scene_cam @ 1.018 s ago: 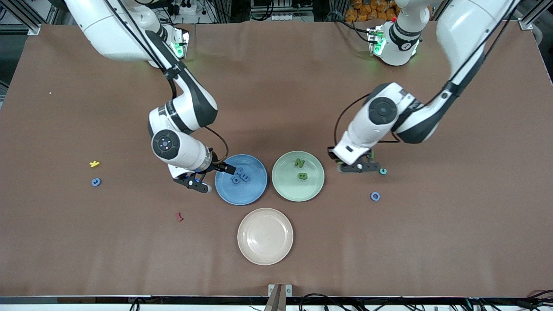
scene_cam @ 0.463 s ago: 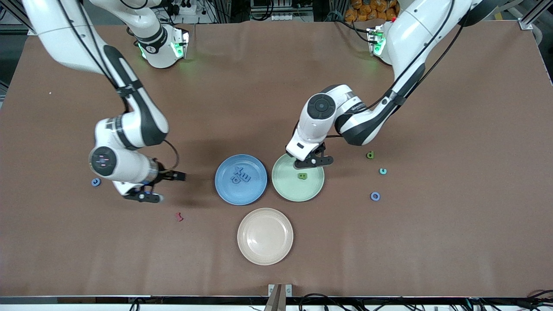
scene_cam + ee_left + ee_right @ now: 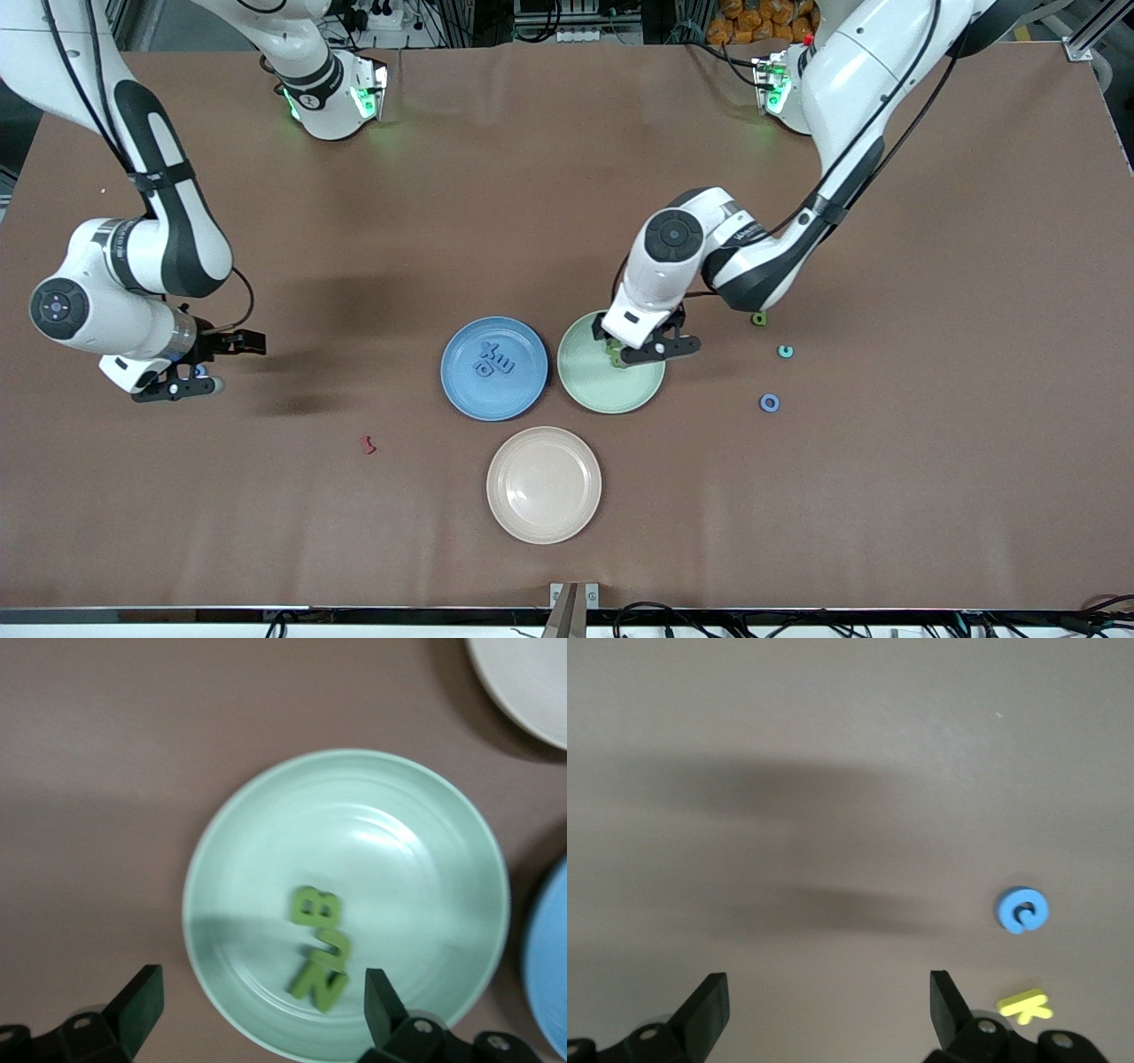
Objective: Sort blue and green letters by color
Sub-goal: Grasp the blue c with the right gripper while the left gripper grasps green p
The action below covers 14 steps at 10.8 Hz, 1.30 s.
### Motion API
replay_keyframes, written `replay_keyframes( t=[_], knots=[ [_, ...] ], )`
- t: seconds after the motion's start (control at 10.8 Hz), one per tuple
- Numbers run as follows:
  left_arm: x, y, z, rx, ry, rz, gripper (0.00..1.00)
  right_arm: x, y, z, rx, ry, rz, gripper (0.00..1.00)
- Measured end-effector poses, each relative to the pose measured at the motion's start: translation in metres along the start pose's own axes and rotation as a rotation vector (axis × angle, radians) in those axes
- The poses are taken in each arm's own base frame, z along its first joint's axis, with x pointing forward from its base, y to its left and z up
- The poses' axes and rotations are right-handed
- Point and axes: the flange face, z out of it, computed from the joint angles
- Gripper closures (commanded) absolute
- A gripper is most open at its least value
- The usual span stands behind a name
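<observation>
I need to close my right gripper on the outer sides of the curled blue letter [image 3: 200, 370] [image 3: 1023, 910] beside the yellow letter, because it belongs with the blue letters.
Green letters [image 3: 319, 943] lie bunched in the green plate [image 3: 416, 859], and my open left gripper [image 3: 261, 1005] hangs over them with nothing held. From the front, the left gripper [image 3: 654, 350] covers that plate's [image 3: 592, 383] edge. Blue letters [image 3: 493, 359] rest in the blue plate [image 3: 469, 394]. Another green letter [image 3: 759, 318] and a blue ring letter [image 3: 770, 403] sit on the table toward the left arm's end. My right gripper [image 3: 826, 1005] is open above bare table, close to a blue letter [image 3: 1021, 910]. The right gripper [image 3: 213, 365] is at the right arm's end.
A yellow letter [image 3: 1025, 1005] lies beside that blue letter. A dark red letter [image 3: 368, 444] sits nearer the front camera than the right gripper. The beige plate [image 3: 543, 485] stands nearer the camera than the other plates. A small teal ring [image 3: 785, 352] lies by the loose green letter.
The right arm swung from the blue plate to the right arm's end of the table. The left arm moved from the loose green letter to the green plate, and its jaws opened.
</observation>
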Motion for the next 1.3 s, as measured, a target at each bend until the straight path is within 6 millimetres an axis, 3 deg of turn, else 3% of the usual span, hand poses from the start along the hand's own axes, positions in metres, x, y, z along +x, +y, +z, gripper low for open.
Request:
replay_keyframes(
  t=[0.28,0.56,0.83,1.02,1.11,1.3],
  knots=[
    [0.024,-0.046,-0.014,0.108,-0.035,0.069,0.00,-0.031,0.038,0.042,-0.028,0.088,-0.079,0.00],
    [0.033,-0.104,-0.044,0.167,-0.024,0.119,0.00,-0.050,0.071,0.062,-0.063,0.139,-0.129,0.00],
    [0.049,-0.198,-0.063,0.129,-0.067,0.152,0.00,-0.041,0.087,0.065,-0.093,0.182,-0.173,0.00],
    [0.044,-0.249,-0.049,0.061,-0.076,0.153,0.00,-0.025,0.103,0.059,-0.116,0.205,-0.214,0.00],
    [0.036,-0.259,-0.038,0.053,-0.090,0.148,0.05,-0.020,0.110,0.058,-0.121,0.208,-0.220,0.00],
    [0.020,-0.253,-0.025,0.050,-0.118,0.168,0.17,-0.019,0.116,0.068,-0.090,0.176,-0.198,0.00]
  ],
)
